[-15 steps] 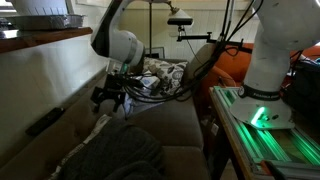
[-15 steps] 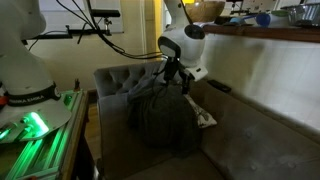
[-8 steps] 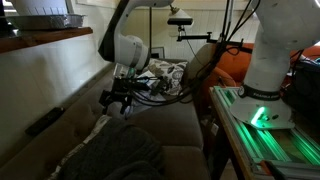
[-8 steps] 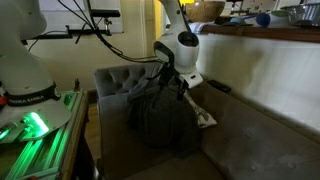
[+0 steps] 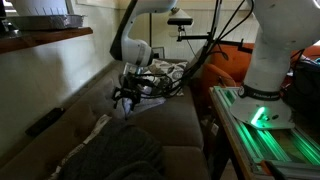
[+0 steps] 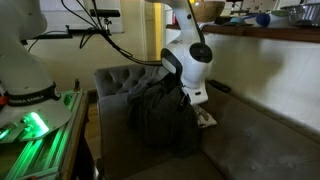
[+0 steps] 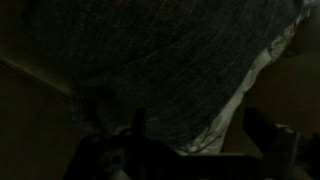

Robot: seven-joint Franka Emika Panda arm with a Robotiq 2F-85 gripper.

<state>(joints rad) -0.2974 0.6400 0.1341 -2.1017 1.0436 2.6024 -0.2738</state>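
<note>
Next, my gripper will go to the dark grey blanket's far edge (image 5: 138,122), the one nearest the patterned cushion, and close there.
A dark grey knitted blanket (image 5: 118,155) lies bunched on the grey couch and also shows in the other exterior view (image 6: 160,122). A pale cloth edge (image 5: 96,131) runs along its side (image 6: 206,119). My gripper (image 5: 127,99) hangs low just over the blanket's edge (image 6: 190,99). In the wrist view the two fingers of my gripper (image 7: 200,135) stand apart with nothing between them. The blanket (image 7: 150,60) fills the view above them, and the pale edge (image 7: 258,70) runs down between the fingers.
A black remote-like object (image 5: 45,121) lies by the couch back (image 6: 219,88). A patterned cushion (image 5: 166,74) sits at the couch's end and an orange armchair stands beyond it. The arm's white base with green lights (image 5: 262,92) stands beside the couch (image 6: 27,98).
My gripper has moved along the couch toward the patterned cushion's end and come down. The blanket has not moved.
</note>
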